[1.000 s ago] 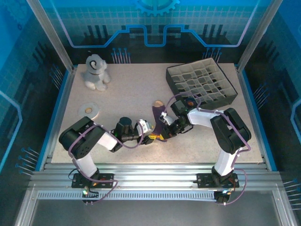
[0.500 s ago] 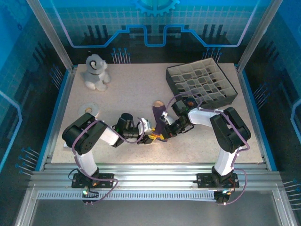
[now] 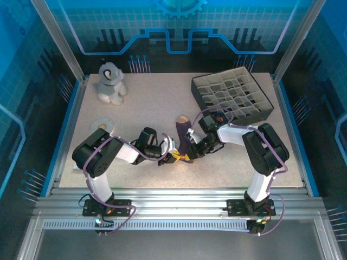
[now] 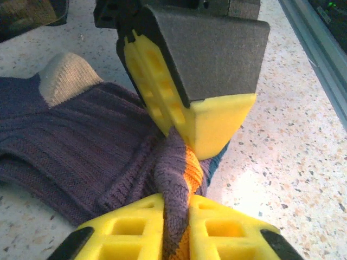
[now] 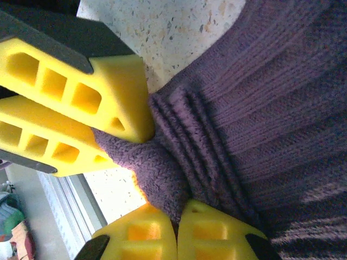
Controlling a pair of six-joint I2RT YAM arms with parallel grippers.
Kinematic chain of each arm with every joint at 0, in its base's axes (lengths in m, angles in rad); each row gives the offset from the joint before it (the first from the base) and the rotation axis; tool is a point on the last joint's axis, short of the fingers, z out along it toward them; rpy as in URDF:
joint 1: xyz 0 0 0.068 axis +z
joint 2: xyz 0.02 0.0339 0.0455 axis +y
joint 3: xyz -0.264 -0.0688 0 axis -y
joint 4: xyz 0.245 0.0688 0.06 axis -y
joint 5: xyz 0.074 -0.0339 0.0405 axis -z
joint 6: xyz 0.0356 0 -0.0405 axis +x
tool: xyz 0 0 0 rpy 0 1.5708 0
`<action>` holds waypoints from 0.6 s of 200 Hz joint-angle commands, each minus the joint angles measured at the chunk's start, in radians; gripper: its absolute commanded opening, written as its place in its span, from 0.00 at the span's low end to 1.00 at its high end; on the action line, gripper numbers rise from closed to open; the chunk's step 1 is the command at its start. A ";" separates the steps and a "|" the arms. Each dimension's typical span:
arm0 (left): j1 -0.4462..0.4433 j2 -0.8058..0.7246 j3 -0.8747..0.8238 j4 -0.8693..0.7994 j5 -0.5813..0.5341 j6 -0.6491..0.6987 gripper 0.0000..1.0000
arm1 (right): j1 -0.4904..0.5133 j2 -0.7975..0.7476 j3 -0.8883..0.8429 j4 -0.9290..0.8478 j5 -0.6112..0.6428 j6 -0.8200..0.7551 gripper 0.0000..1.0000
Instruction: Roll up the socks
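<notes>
My right gripper needs to open and take the fold nearer the cuff's outer edge [image 5: 246, 215], because it is pinching the sock's bunched fold close to my left gripper.
The purple socks [image 3: 181, 135] lie stacked in a strip at the table's middle, tan toe pointing away from the arms. My left gripper [image 3: 172, 157] is shut on the near cuff end. In the left wrist view its yellow fingers [image 4: 122, 230] pinch a fold of purple knit with an orange band [image 4: 193, 173], and a tan patch [image 4: 65, 81] shows further up the socks [image 4: 81, 146]. My right gripper [image 3: 191, 154] is shut on the same end from the right. Its fingertips [image 5: 217, 238] squeeze a bunched fold of the socks [image 5: 260, 108], a few centimetres from the left fingers [image 5: 70, 108].
A grey plush toy [image 3: 111, 82] sits at the back left. A black divided organiser tray [image 3: 232, 97] stands at the back right. A white tape roll [image 3: 102, 125] lies just behind the left arm. The table's near edge runs just below both grippers.
My left gripper slid right onto the socks' cuff end and closed on it. The right gripper stayed shut on the socks where it was.
</notes>
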 commanded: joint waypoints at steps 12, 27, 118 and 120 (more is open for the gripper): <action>-0.004 -0.034 0.013 -0.101 0.057 -0.023 0.00 | -0.023 -0.013 -0.038 0.017 0.005 0.021 0.04; -0.003 -0.049 0.036 -0.176 0.057 -0.052 0.00 | -0.026 -0.039 -0.058 0.041 0.019 0.029 0.18; 0.006 -0.017 0.224 -0.513 0.027 -0.350 0.00 | -0.031 -0.194 -0.226 0.227 0.099 0.096 0.46; 0.007 -0.013 0.231 -0.525 0.029 -0.353 0.00 | -0.032 -0.194 -0.228 0.230 0.098 0.097 0.46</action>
